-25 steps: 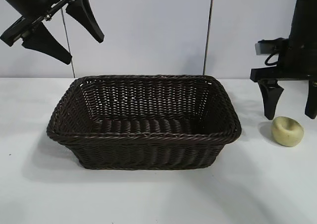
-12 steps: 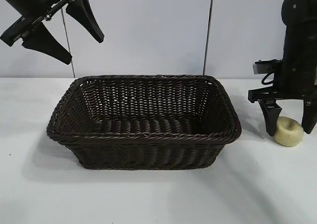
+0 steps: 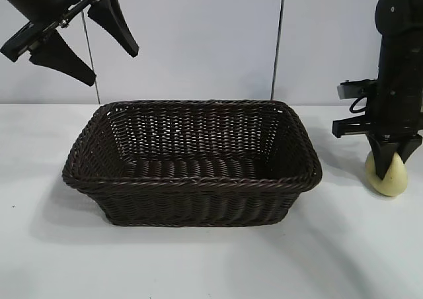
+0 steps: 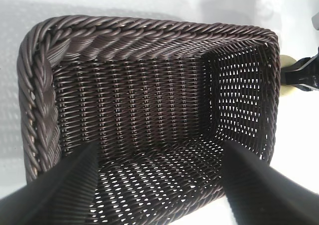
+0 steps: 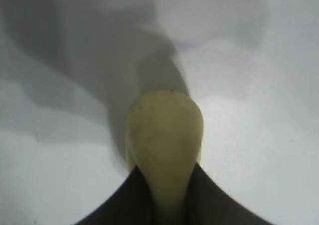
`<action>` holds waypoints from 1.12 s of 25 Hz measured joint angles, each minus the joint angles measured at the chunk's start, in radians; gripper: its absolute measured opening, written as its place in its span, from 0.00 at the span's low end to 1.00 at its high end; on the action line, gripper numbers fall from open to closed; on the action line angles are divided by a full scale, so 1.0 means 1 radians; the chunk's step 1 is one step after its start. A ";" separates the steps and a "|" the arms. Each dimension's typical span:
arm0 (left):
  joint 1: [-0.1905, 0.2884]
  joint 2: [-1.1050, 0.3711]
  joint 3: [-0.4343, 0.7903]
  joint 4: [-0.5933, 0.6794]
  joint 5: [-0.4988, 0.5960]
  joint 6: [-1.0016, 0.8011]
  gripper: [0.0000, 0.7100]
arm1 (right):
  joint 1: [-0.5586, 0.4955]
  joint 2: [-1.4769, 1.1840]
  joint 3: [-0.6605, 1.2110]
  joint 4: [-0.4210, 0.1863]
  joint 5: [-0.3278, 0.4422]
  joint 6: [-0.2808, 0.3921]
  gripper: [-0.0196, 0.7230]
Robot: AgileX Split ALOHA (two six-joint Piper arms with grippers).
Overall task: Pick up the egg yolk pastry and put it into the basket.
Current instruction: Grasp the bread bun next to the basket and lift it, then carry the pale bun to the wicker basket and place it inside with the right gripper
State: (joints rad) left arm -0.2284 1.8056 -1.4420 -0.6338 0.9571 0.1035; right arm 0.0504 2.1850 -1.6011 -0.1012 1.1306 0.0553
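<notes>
I need to use my right gripper to set the egg yolk pastry down on the bottom of the basket, toward the end [image 3: 239, 165] closest to that gripper. The pastry still rests on the white table.
The egg yolk pastry [image 3: 388, 176], a small pale yellow lump, rests on the white table to the right of the basket [image 3: 192, 183]. My right gripper [image 3: 386, 167] is shut on it from above, squeezing it narrow between the two black fingers; the wrist view shows the pastry [image 5: 164, 135] pinched and bulging out past the fingertips. The large dark brown wicker basket stands in the middle of the table with nothing inside it. My left gripper [image 3: 89, 38] hangs open high above the basket's left end, and its wrist view looks down into the basket [image 4: 35, 100].
The white table [image 3: 211, 259] extends in front of and beside the basket. A pale wall with a vertical seam [image 3: 277, 41] stands behind. The right gripper's fingers [image 4: 304, 75] show beyond the basket's far wall in the left wrist view.
My right gripper came down around the egg yolk pastry and closed on it, squashing it narrower. The left arm and the basket have not moved.
</notes>
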 joint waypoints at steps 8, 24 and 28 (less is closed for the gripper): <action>0.000 0.000 0.000 0.000 0.000 0.000 0.72 | 0.000 -0.185 0.001 0.070 0.042 -0.055 0.12; 0.000 0.000 0.000 0.000 0.011 0.000 0.72 | 0.089 -0.367 0.001 0.263 0.074 -0.102 0.11; 0.000 0.000 0.000 0.000 0.013 0.000 0.72 | 0.171 -0.367 0.001 0.278 0.063 -0.103 0.11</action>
State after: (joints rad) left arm -0.2284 1.8056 -1.4420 -0.6338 0.9704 0.1035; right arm 0.2211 1.8184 -1.6002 0.1767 1.1934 -0.0482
